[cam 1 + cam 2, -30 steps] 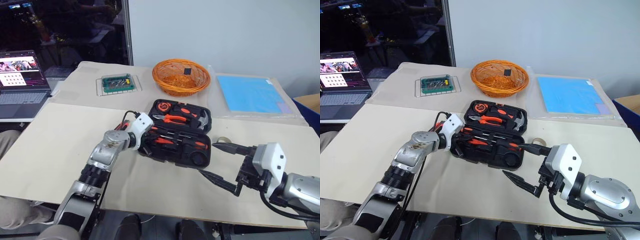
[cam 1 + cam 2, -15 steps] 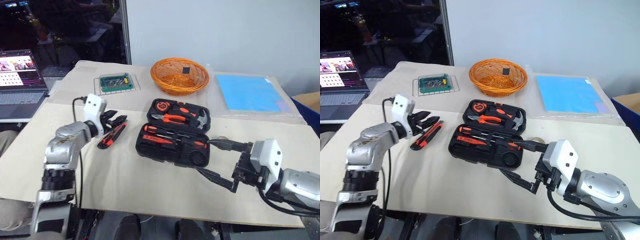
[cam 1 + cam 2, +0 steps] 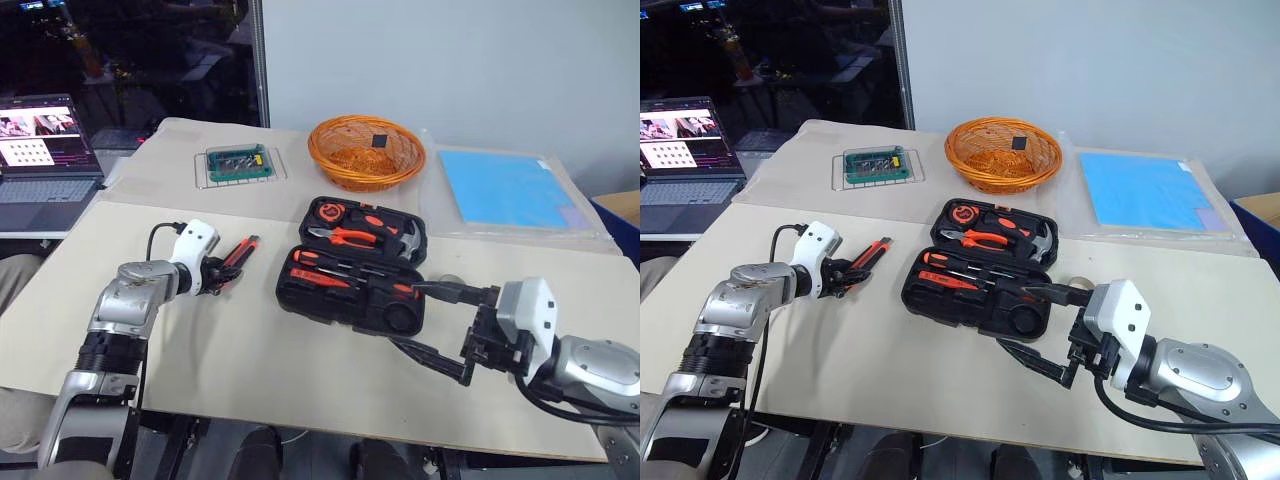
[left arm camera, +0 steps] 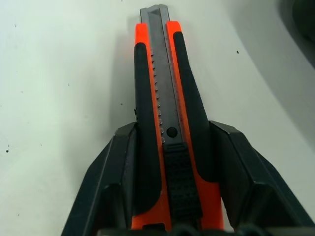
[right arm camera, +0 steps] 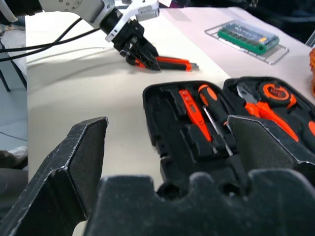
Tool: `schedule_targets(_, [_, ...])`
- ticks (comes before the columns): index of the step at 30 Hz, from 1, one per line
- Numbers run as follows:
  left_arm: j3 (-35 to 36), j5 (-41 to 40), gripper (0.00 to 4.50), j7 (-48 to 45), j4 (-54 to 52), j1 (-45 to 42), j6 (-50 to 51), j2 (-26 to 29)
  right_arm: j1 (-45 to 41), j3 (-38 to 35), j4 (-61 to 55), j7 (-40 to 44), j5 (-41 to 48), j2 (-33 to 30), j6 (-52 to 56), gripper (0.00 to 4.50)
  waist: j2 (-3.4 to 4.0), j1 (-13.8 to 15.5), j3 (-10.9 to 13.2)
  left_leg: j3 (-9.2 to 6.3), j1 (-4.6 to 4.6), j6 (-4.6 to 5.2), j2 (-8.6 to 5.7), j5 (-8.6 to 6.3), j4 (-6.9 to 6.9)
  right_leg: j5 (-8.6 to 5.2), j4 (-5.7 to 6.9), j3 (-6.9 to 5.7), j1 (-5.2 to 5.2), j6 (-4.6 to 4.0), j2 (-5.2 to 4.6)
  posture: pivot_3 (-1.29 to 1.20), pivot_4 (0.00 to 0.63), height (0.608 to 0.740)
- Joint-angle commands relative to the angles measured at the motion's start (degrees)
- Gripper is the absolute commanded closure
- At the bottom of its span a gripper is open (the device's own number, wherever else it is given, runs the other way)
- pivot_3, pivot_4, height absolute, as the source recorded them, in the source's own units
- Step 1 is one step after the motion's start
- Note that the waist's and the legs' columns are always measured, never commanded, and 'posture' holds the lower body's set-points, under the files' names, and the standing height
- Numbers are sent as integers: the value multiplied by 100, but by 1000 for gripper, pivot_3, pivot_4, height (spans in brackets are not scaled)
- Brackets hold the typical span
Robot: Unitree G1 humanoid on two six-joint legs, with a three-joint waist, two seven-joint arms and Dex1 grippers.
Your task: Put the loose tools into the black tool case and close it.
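Observation:
My left gripper is going to let go of the utility knife beside the screwdrivers, setting it along the near edge inside the black tool case [image 3: 336,301].
The black tool case [image 3: 345,308] lies open in the middle of the table. Slim orange-black screwdrivers [image 3: 318,277] rest in its near half. To its left on the table lies the orange-black utility knife [image 3: 241,251]. My left gripper [image 3: 226,276] has its fingers against both sides of the knife handle [image 4: 165,88]. My right gripper [image 3: 408,315] hovers open at the case's near right corner, nothing between its fingers. A small greyish tape roll [image 3: 447,281] peeks out just beyond its upper finger.
Pliers, a hammer and a tape measure [image 3: 326,212] fill the case's far half. An orange wicker basket [image 3: 365,152], a green box on a wire rack [image 3: 234,163] and a blue sheet [image 3: 500,188] sit at the back. A laptop [image 3: 40,150] stands far left.
My left arm swung from the case out to the left, opened, and closed its fingers around the utility knife on the table. The right arm stayed put.

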Motion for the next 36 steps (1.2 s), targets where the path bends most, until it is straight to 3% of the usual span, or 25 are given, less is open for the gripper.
schedule_targets(1, [406, -931, 2748, -1117, -898, -157, -436, 47, 160, -297, -254, -92, -8, 46, -160, 0, -15, 6, 9, 0, -9, -3, 1, -2, 0, -1, 0, -1, -7, -3, 0, 0, 150, 740])
schedule_targets(4, [-133, -1144, 2748, -2234, -1304, -475, -574, 234, 487, -644, -327, 4, 53, 44, -219, 0, -18, 8, 11, 0, -28, 12, 2, 8, 1, 13, -1, -3, -22, 17, -1, 0, 150, 740])
schedule_targets(7, [-1171, -654, 2748, -3150, -1113, -1083, -1108, 152, 931, -1219, -368, 248, 149, 14, -316, 0, -15, 73, 12, -1, -31, 13, -3, 9, 1, 17, -3, -5, -18, 32, 0, 0, 150, 740])
schedule_targets(13, [-2370, 450, 2748, -3839, 660, -1923, -2770, -487, 1371, -2034, -381, 596, 288, -58, -336, 0, -10, -21, 12, -2, -14, 14, -6, 9, 10, -4, -6, 4, 5, 2, 3, 0, 150, 740])
schedule_targets(20, [-2883, 1350, 2748, -4086, 2187, -2460, -3917, -891, 1696, -2254, -780, 411, 383, 58, -211, 0, -8, -49, 18, -11, -27, 17, -7, 10, 9, 13, -3, 4, -6, 39, 9, 0, 150, 740])
schedule_targets(32, [-2840, 1586, 2748, -4666, 2848, -2641, -4742, -1062, 1723, -2092, -839, 228, 362, -13, -198, 0, -8, -86, 17, -14, -20, 17, -6, 10, 13, 8, -2, 3, 3, 45, 9, 0, 150, 740])
schedule_targets(34, [-2742, 1566, 1759, -4602, 2928, -2685, -4767, -1137, 1635, -2041, -798, 237, 362, -53, -183, 0, -8, -86, 17, -14, -21, 18, -7, 10, 11, 9, -3, 3, 3, 43, 9, 0, 150, 740])
schedule_targets(36, [-2450, 1252, 1126, -4684, 2826, -2714, -4441, -1199, 1588, -2008, -783, 242, 364, -72, -174, 0, -8, -84, 17, -15, -21, 18, -7, 10, 10, 9, -3, 2, 2, 43, 9, 0, 150, 740])
